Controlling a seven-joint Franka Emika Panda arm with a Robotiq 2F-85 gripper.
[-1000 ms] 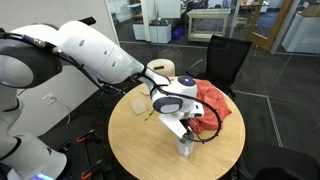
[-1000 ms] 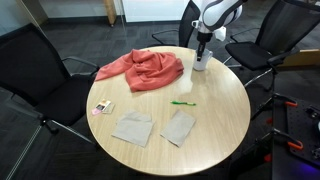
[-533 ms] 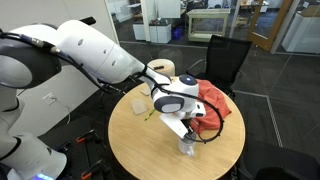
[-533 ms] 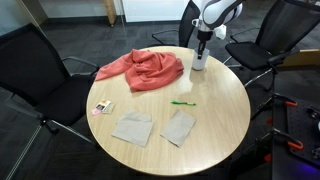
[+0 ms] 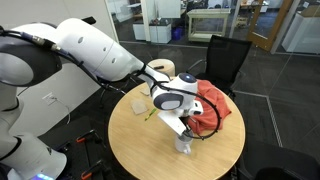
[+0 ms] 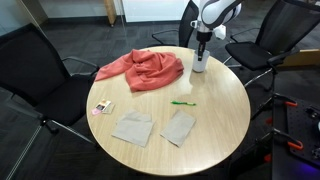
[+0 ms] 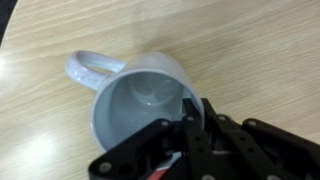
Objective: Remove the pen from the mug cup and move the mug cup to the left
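I need to use my gripper to set the mug cup down and let go of it on the table (image 5: pixel 167 122) between the green pen and the red cloth.
The mug cup (image 7: pixel 140 100) is a small pale mug standing upright on the round wooden table (image 6: pixel 215 115), with its handle to the upper left in the wrist view. It is empty inside. My gripper (image 7: pixel 195 108) is shut on its rim, one finger inside and one outside the wall. In both exterior views the gripper (image 6: pixel 200 50) (image 5: pixel 184 134) comes down from above onto the mug cup (image 6: pixel 199 65) (image 5: pixel 185 147), near the table's edge. The green pen (image 6: pixel 181 102) lies flat on the table, apart from the mug.
A crumpled red cloth (image 6: pixel 145 68) (image 5: pixel 213 100) lies beside the mug. Two flat pale pieces (image 6: pixel 132 128) (image 6: pixel 179 126) and a small card (image 6: pixel 102 107) lie farther off. Black chairs (image 6: pixel 40 70) ring the table, and a cream stool (image 5: pixel 160 68) stands behind it.
The jaws have closed onto the mug's rim. The arm and the mug have barely moved.
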